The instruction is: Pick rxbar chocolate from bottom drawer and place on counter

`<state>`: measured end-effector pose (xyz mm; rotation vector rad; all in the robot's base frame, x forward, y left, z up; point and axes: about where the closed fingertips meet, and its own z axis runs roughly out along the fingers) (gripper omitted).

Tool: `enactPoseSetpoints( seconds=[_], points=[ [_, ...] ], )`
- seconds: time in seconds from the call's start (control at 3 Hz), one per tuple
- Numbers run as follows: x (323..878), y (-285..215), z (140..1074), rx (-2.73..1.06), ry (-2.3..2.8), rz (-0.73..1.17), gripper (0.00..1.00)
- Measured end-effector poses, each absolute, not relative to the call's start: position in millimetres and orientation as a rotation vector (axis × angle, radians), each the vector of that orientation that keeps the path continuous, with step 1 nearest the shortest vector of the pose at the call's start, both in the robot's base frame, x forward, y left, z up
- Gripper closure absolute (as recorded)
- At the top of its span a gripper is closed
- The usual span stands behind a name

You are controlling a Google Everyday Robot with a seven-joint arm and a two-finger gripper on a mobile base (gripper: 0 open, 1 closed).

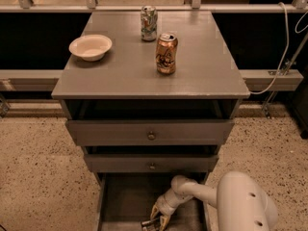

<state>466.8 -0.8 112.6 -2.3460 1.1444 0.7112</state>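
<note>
My fingers meet the rxbar chocolate only at its end nearest the arm, so next I open, lift clear and grip it nearer its far end (145, 225).
The bottom drawer (120, 201) stands pulled open at the foot of the grey cabinet. My white arm reaches down into it from the right, and the gripper (155, 222) sits low over the drawer floor near its front edge. A small dark thing with a pale glint lies at the fingertips, at the frame's bottom edge. I cannot tell whether it is the rxbar chocolate. The counter (202, 66) is the flat grey top of the cabinet, well above the gripper.
On the counter stand a copper-coloured can (166, 53), a silver patterned can (148, 23) behind it, and a cream bowl (90, 47) at the left. Two shallower drawers with round knobs (151, 135) jut out above the bottom one. Speckled floor lies on both sides.
</note>
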Motion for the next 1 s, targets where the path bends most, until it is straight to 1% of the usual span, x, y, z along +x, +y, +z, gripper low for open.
enactPoseSetpoints(
  seconds=[0.33, 0.67, 1.0],
  points=[
    [466.8, -0.8, 112.6, -2.346, 1.144, 0.711, 1.00],
    [465.8, -0.2, 112.1, -2.346, 1.144, 0.714, 0.79],
    [465.5, 0.0, 111.9, -2.346, 1.144, 0.715, 0.54]
  ],
)
